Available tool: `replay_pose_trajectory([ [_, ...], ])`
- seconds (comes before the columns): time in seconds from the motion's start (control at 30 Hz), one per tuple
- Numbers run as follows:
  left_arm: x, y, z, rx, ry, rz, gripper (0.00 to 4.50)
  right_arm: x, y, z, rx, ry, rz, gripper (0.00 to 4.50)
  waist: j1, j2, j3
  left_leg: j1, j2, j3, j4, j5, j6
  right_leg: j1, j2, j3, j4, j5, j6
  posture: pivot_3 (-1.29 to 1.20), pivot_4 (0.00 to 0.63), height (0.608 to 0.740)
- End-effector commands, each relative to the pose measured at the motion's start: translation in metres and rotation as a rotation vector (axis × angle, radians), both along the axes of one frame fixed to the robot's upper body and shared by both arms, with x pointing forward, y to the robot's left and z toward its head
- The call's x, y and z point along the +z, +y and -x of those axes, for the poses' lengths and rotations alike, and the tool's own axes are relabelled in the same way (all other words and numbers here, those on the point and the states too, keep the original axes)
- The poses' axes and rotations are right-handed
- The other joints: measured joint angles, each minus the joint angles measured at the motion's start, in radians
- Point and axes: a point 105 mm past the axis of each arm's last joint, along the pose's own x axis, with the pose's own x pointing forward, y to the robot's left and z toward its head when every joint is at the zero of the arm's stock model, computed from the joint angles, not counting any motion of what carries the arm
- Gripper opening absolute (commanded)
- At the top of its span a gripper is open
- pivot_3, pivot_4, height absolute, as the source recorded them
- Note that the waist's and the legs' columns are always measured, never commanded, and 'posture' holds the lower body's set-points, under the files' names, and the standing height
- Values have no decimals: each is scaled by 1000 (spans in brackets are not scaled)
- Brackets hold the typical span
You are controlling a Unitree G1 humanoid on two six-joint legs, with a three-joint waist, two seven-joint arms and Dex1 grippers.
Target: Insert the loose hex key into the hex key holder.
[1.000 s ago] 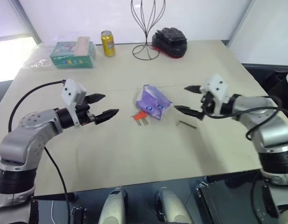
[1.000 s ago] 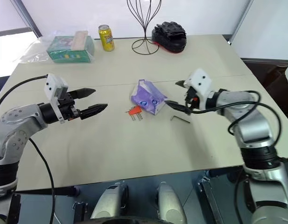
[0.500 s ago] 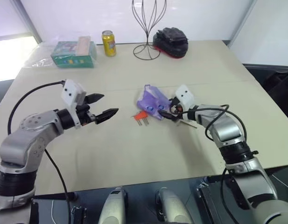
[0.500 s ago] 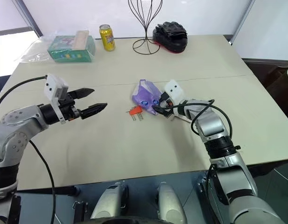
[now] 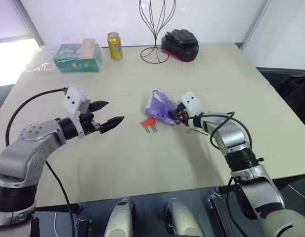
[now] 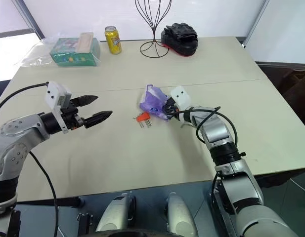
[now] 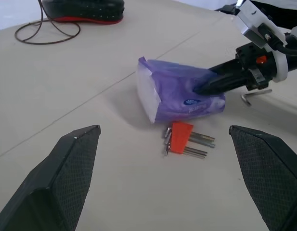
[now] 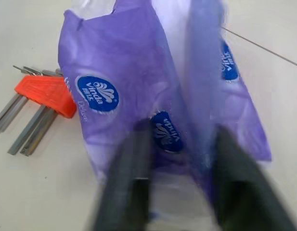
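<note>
Next, my right gripper lets go of the purple-and-white packet on the bare table (image 5: 279,114) by the table's side edge, past the loose hex key.
The hex key holder (image 5: 149,121), an orange-red block with short dark keys, lies on the table just left of a purple-and-white packet (image 5: 160,106). The loose hex key (image 7: 256,93) lies flat on the table to the right of the packet, close beside my right wrist. My right gripper (image 5: 176,115) is at the packet's right end, shut, with its fingers pinching the wrapper. My left gripper (image 5: 114,111) hovers open and empty above the table, left of the holder and pointing toward it.
At the table's far side stand a yellow can (image 5: 114,46), a green box (image 5: 77,57) on clear plastic, a wire stand (image 5: 154,53) and a black object on a red base (image 5: 180,43). The table's front edge (image 5: 142,190) runs close below both arms.
My right gripper has come left and down from beside the loose key to the packet's end and has shut there. The left arm has stayed in place, still open.
</note>
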Motion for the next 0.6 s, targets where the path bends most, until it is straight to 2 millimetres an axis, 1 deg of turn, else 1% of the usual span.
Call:
replay_pose_trajectory([
  [0.03, 10, -2, 3, -8, -58, -21, 4500, 18, -1, -3, -3, -55, -11, 22, 0, 0, 0, 0, 0, 0, 0, 0, 0, 0, 0, 0, 0, 0, 0, 0, 150, 740],
  [0.1, 9, -2, 3, -8, -58, -22, 4500, 21, -5, -4, -20, -65, -10, 22, 0, 0, 0, 0, 0, 0, 0, 0, 0, 0, 0, 0, 0, 0, 0, 0, 150, 740],
  [0.13, 9, -3, 3, -9, -58, -22, 4500, 26, -9, -5, -48, -87, -17, 22, 0, 0, 0, 0, 0, 0, 0, 0, 0, 0, 0, 0, 0, 0, 0, 0, 150, 740],
  [0.2, 8, -3, 2, -6, -60, -21, 4500, 44, -23, -10, -141, -157, -64, 22, 0, 0, 0, 0, 0, 0, 0, 0, 0, 0, 0, 0, 0, 0, 0, 0, 150, 740],
  [0.23, 8, -3, 2, -5, -59, -21, 4500, 57, -34, -13, -211, -213, -89, 22, 2, 0, 0, 0, 0, 0, 0, 0, 0, 0, 0, 0, 0, 0, 0, 0, 150, 740],
  [0.33, 6, -4, 2, -7, -59, -22, 4500, 87, -72, -20, -463, -319, -153, 22, 3, 0, 0, 0, 0, 0, 0, 0, 0, 0, -1, 0, 0, 0, 0, 0, 150, 740],
  [0.4, 5, -5, 1, -7, -60, -22, 4500, 107, -105, -20, -660, -382, -213, 22, 3, 0, 0, 0, 0, 0, 0, 0, 0, 0, -1, 0, 0, 0, 0, 0, 150, 740],
  [0.43, 4, -6, 0, -9, -60, -23, 4500, 116, -126, -17, -778, -407, -237, 22, 2, 0, 0, 0, 0, 0, 0, 0, 0, 0, -1, 0, 0, 0, 0, 0, 150, 740],
  [0.5, 3, -7, -1, -12, -60, -21, 4500, 125, -153, -12, -931, -423, -262, 22, 1, 0, 0, 0, 0, 0, 0, 0, 0, 0, -1, 0, 0, 0, 0, 0, 150, 740],
  [0.6, 2, -11, -3, -24, -62, -19, 4500, 131, -185, -1, -1114, -456, -220, 22, 0, 0, 0, 0, 0, 0, -1, 0, 0, 0, -1, 0, 0, 0, 0, 0, 150, 740],
])
